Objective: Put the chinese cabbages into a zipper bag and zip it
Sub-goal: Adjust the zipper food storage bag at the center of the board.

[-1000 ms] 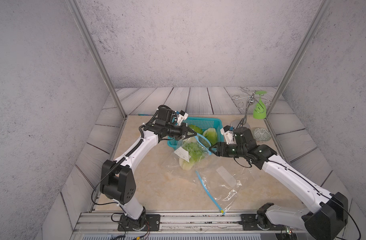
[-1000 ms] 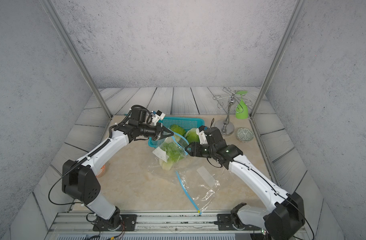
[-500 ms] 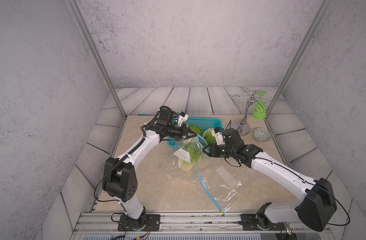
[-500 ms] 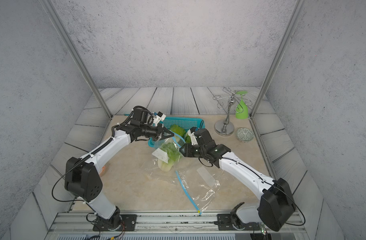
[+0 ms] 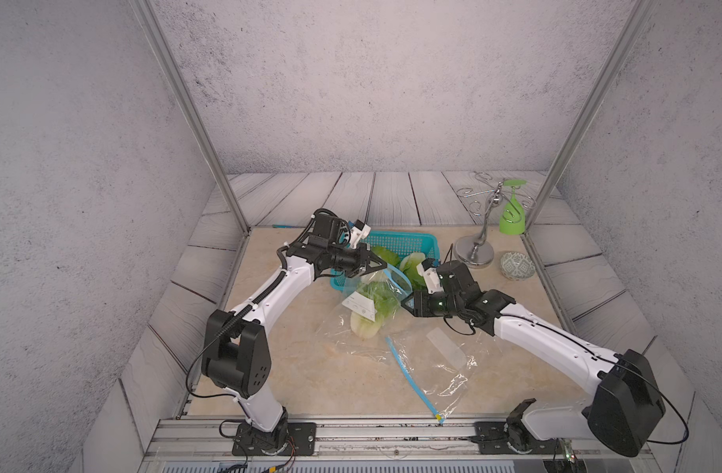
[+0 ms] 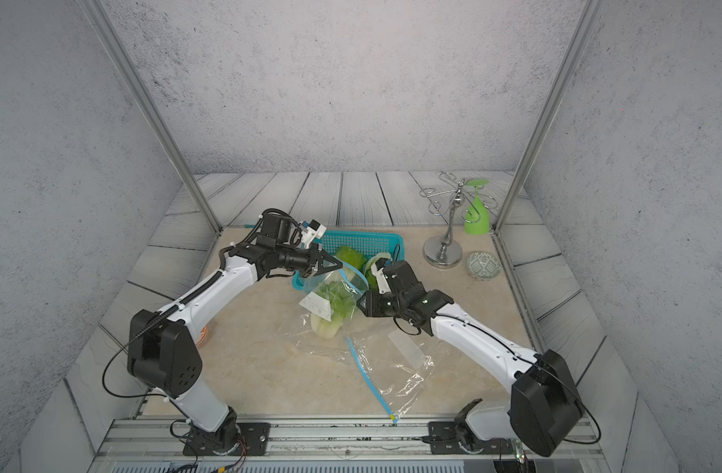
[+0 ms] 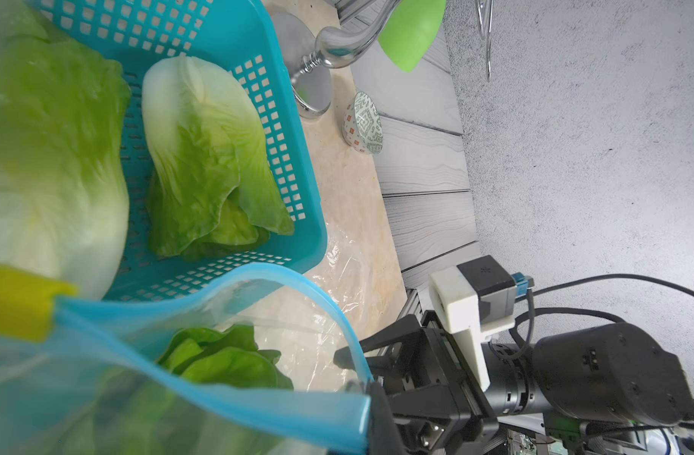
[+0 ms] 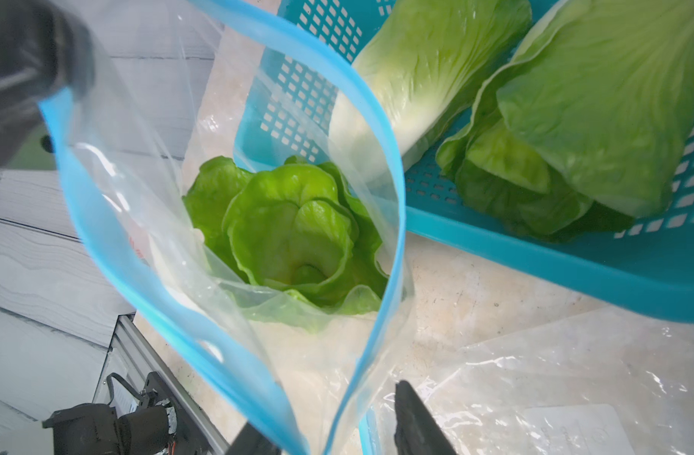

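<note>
I need to open my left gripper and take the rim's slider end (image 7: 68, 309) before zipping, because the yellow slider sits back by that gripper's wrist while the bag's rim gapes.
A clear zipper bag (image 5: 347, 323) with a blue rim (image 8: 388, 165) stands open beside the basket, its yellow slider (image 7: 22, 299) at one end. One chinese cabbage (image 5: 373, 301) (image 8: 294, 236) sits inside it, leaves up. Two more chinese cabbages (image 7: 203, 157) (image 7: 50, 157) lie in the blue basket (image 5: 408, 241). My left gripper (image 5: 381, 265) (image 6: 338, 263) is shut on the far end of the rim and holds it up. At the near corner of the mouth, my right gripper (image 5: 404, 302) (image 8: 325, 409) (image 7: 359, 384) is open, with that corner between its fingers.
A second clear bag (image 5: 433, 364) with a blue zip strip lies flat toward the front. At the back right stand a chrome glass rack (image 5: 474, 250), a green upturned goblet (image 5: 512, 213) and a small patterned bowl (image 5: 517, 266).
My right gripper has moved left to the near corner of the bag mouth, and its jaws have narrowed. The left gripper still holds the rim in the same place.
</note>
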`<state>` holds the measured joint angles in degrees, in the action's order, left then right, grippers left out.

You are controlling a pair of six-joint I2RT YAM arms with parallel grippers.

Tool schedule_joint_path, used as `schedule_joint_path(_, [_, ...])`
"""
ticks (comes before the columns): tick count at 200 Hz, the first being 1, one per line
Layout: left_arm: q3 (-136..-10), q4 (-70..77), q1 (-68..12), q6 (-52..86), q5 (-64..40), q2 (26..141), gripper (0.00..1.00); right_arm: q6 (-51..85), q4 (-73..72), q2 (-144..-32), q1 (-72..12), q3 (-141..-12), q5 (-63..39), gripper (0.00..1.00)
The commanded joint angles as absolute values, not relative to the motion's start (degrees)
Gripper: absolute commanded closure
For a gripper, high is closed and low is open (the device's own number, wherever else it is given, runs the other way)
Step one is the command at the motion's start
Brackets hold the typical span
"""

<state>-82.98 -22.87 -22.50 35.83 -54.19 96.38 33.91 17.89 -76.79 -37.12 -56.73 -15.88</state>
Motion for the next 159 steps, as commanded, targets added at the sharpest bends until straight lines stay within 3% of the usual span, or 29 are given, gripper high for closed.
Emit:
schedule_joint_path(1, [-83.32, -21.54, -22.15, 36.65, -54.4, 96.79, 1.0, 34.52, 15.36, -75.79, -37.18, -57.04, -15.41, 0.57])
schedule_joint_path(24, [-83.17, -22.14, -22.15, 36.24, -54.23, 96.51, 1.0, 35.67, 13.31, -77.45, -37.18, -58.89, -17.06, 0.62])
schedule_joint_path(50, [-84.04, -24.17, -21.98, 34.83, -54.4, 96.11, 1.0, 34.44, 15.59, -78.28, -37.18, -63.25, -18.79, 0.9])
schedule_joint_path(68, [-85.44, -26.44, -21.01, 33.28, -55.91, 94.37, 1.0, 29.19, 22.51, -77.05, -37.18, -69.84, -21.3, 0.98])
schedule_joint_path(89, [-82.86, -23.48, -18.28, 34.15, -59.65, 89.34, 0.75, 18.8, 31.89, -76.77, -37.18, -78.2, -23.2, 1.0])
schedule_joint_path(122, [-79.35, -10.38, -12.64, 44.78, -63.81, 82.43, 0.48, 6.42, 47.15, -84.65, -37.02, -92.8, -24.73, 1.0])
schedule_joint_path(159, [-85.3, -21.56, -8.14, 35.77, -63.31, 80.05, 0.39, -3.04, 50.56, -84.74, -35.52, -98.26, -25.7, 1.0])
